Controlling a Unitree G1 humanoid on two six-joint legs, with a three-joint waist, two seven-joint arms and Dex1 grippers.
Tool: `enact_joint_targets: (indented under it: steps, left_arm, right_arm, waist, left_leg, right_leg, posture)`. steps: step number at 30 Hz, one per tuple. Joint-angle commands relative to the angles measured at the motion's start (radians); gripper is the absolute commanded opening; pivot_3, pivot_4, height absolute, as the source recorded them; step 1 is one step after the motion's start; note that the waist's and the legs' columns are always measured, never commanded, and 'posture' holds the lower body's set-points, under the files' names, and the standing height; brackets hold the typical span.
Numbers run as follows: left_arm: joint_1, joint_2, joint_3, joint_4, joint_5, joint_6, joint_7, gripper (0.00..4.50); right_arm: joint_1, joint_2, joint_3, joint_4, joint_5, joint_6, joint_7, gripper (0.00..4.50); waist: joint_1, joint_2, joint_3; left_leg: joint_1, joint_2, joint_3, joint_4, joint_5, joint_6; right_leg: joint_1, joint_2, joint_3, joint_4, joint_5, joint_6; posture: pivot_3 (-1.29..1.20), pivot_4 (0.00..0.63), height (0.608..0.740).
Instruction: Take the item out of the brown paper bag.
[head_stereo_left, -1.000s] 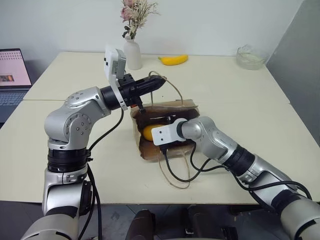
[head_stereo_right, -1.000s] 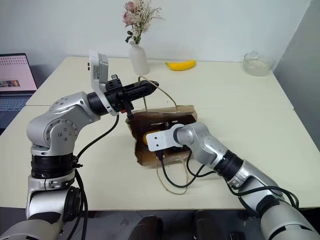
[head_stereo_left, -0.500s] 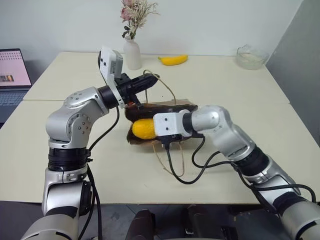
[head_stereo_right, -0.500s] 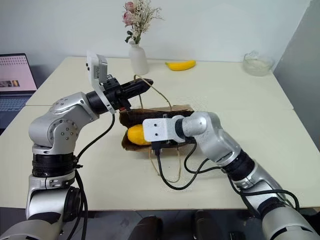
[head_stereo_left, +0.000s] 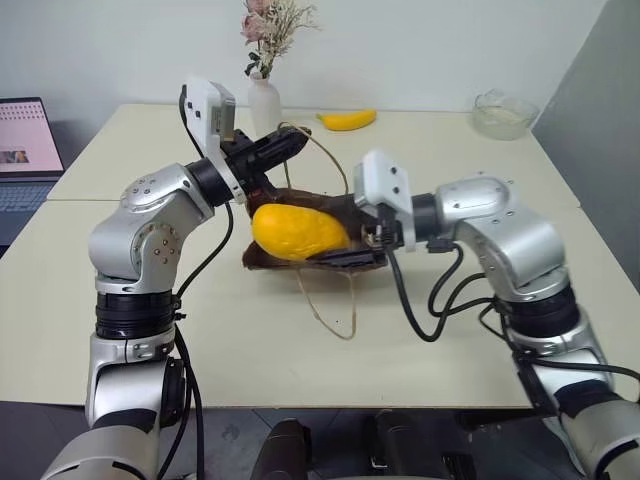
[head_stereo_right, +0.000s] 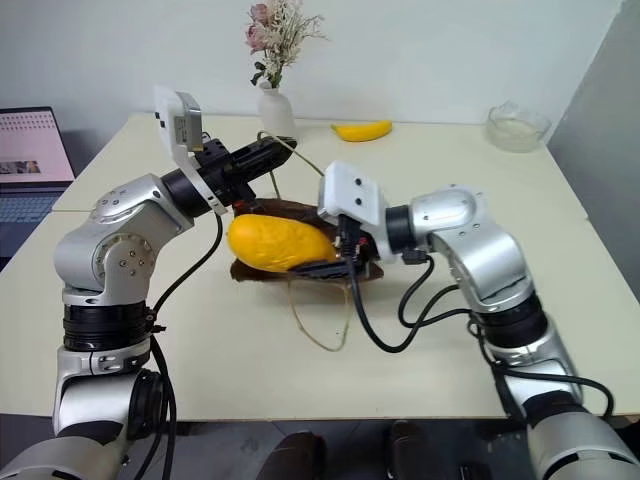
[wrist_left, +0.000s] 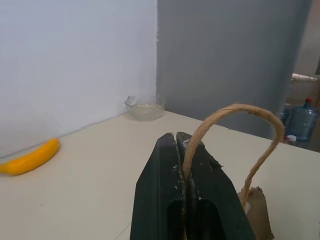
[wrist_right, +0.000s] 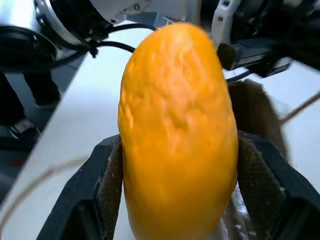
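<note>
I will use my right gripper to set the orange-yellow fruit down on the bare cream table (head_stereo_left: 466, 236), to the right of the paper bag.
The item (head_stereo_left: 298, 231), a lumpy orange-yellow oval fruit, hangs above the table with my right gripper (wrist_right: 180, 165) shut on it, one finger on each side. It is outside the brown paper bag (head_stereo_left: 335, 207), which lies slumped and crinkled just behind and beneath it. My left gripper (wrist_left: 176, 137) is shut on one thin tan loop handle (wrist_left: 235, 107) of the bag and holds it up above the bag's left end (head_stereo_left: 290, 140). The bag's other handle (head_stereo_left: 330, 310) trails loose on the table in front.
A yellow banana (head_stereo_left: 348, 120), a white vase with dried flowers (head_stereo_left: 265, 105) and a glass bowl (head_stereo_left: 503, 113) stand along the far side of the cream table (head_stereo_left: 182, 310). A laptop (head_stereo_left: 25, 150) sits at the far left.
My right gripper has risen and swung out of the bag's mouth with the item in it. The bag has slumped flatter. My left gripper has kept its hold on the handle.
</note>
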Motion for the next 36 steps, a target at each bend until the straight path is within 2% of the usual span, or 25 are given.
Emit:
enact_joint_targets:
  steps: [1, 5, 10, 19, 25, 32, 36]
  left_arm:
    - [0.04, 0.032, 0.013, -0.022, -0.006, 0.009, -0.041, 0.0]
    - [0.042, 0.044, 0.015, -0.019, -0.008, 0.006, -0.043, 0.0]
    - [0.043, 0.047, 0.015, -0.02, -0.004, 0.007, -0.046, 0.0]
    - [0.05, 0.052, 0.012, -0.005, 0.012, -0.008, -0.054, 0.0]
    - [0.046, 0.053, 0.012, 0.005, 0.024, -0.014, -0.066, 0.0]
    - [0.041, 0.05, 0.007, 0.012, 0.033, -0.016, -0.079, 0.0]
    - [0.035, 0.046, 0.003, 0.025, 0.041, -0.023, -0.087, 0.0]
  right_arm:
    - [0.006, -0.142, -0.231, 0.153, -0.073, -0.055, -0.156, 2.84]
    - [0.055, -0.168, -0.22, 0.118, -0.029, -0.067, -0.162, 2.78]
    - [0.083, -0.191, -0.181, 0.11, -0.075, -0.118, -0.168, 2.78]
    - [0.168, -0.282, -0.111, 0.351, -0.262, -0.268, -0.23, 2.78]
    - [0.234, -0.259, -0.09, 0.497, -0.327, -0.291, -0.298, 2.78]
    - [0.282, -0.251, -0.075, 0.531, -0.349, -0.273, -0.294, 2.78]
    - [0.309, -0.269, -0.088, 0.509, -0.343, -0.272, -0.279, 4.08]
  waist:
    - [-0.001, 0.0, 0.0]
    - [0.011, 0.0, 0.001]
    - [-0.01, 0.0, 0.002]
    - [-0.01, 0.001, 0.002]
    - [-0.009, 0.001, 0.003]
    - [-0.012, 0.001, 0.003]
    - [-0.011, 0.001, 0.003]
  left_leg:
    - [0.0, 0.0, 0.0, 0.0, 0.0, 0.0]
    - [-0.001, -0.002, 0.002, 0.0, 0.0, 0.0]
    - [0.0, 0.002, 0.001, -0.001, 0.0, 0.0]
    - [0.0, 0.0, 0.003, 0.0, 0.0, 0.0]
    - [-0.001, 0.0, 0.003, -0.001, 0.0, 0.0]
    - [0.0, 0.001, 0.003, -0.001, 0.0, 0.0]
    - [0.0, 0.0, 0.003, 0.0, 0.0, 0.0]
  right_leg:
    - [0.0, 0.0, 0.0, 0.0, 0.0, 0.0]
    - [-0.001, -0.002, 0.001, -0.001, 0.0, 0.0]
    - [-0.001, 0.002, 0.001, 0.0, 0.0, 0.0]
    - [0.0, 0.002, 0.002, -0.002, 0.0, 0.0]
    - [-0.001, 0.001, 0.002, -0.002, 0.0, 0.0]
    - [0.0, 0.002, 0.002, 0.0, 0.0, 0.0]
    - [0.001, 0.002, 0.001, 0.0, 0.0, 0.0]
  posture:
    - [0.0, 0.15, 0.74]
    - [0.0, 0.15, 0.74]
    - [0.0, 0.15, 0.74]
    - [0.0, 0.15, 0.74]
    - [0.0, 0.15, 0.74]
    - [0.0, 0.15, 0.74]
    - [0.0, 0.15, 0.74]
